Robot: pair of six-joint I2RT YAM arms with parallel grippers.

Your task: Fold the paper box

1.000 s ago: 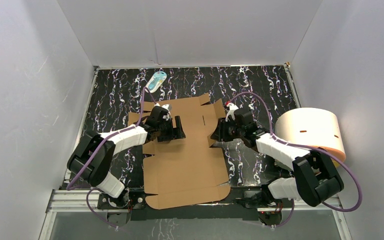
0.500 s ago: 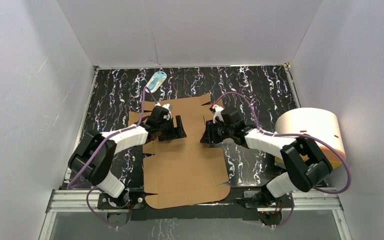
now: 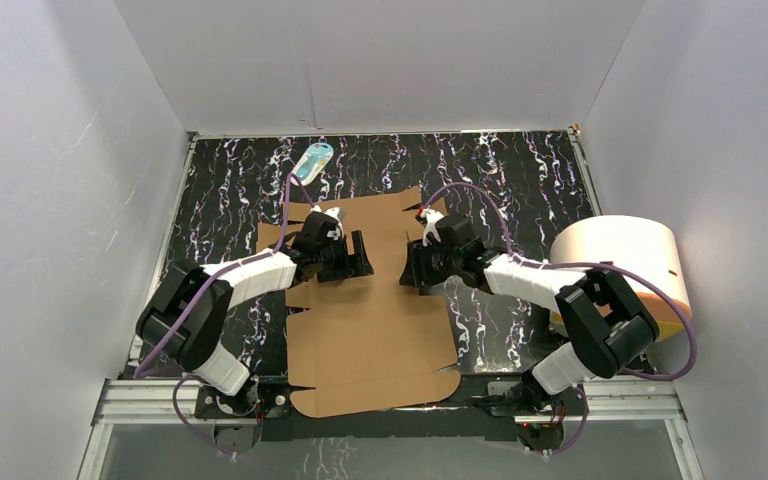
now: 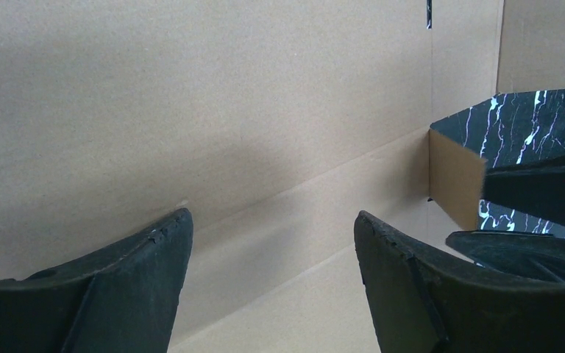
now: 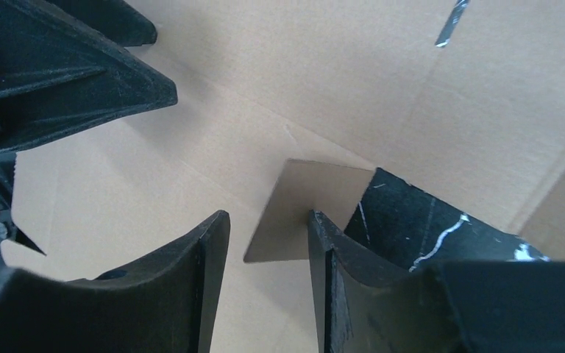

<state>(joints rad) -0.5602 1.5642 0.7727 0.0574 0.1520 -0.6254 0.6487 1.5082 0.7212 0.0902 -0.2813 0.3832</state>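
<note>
The robot's left gripper will close on the paper box's small corner flap [image 3: 298,212] at the box's far edge, nearest the white-and-blue oval item.
The paper box [image 3: 375,330] is a brown die-cut cardboard sheet lying mostly flat on the black marbled table. My left gripper [image 3: 357,256] is open and low over the sheet's far-left part; in the left wrist view [image 4: 272,215] only bare cardboard [image 4: 191,110] lies between its fingers. My right gripper [image 3: 409,270] is open just in from the sheet's right edge, facing the left one. In the right wrist view [image 5: 268,217] a small side flap [image 5: 305,209] stands raised against its right finger [image 5: 331,257]. The two grippers are close together and apart.
A cream cylinder [image 3: 615,260] with an orange base lies at the right, by the right arm. A small white-and-blue oval item [image 3: 312,160] sits at the back, beyond the sheet. White walls enclose the table on three sides. The sheet's near edge overhangs the table front [image 3: 380,400].
My right gripper has moved slightly left from the sheet's right edge further in over the sheet, toward the left gripper, and a small flap now stands up there. The left gripper has not moved.
</note>
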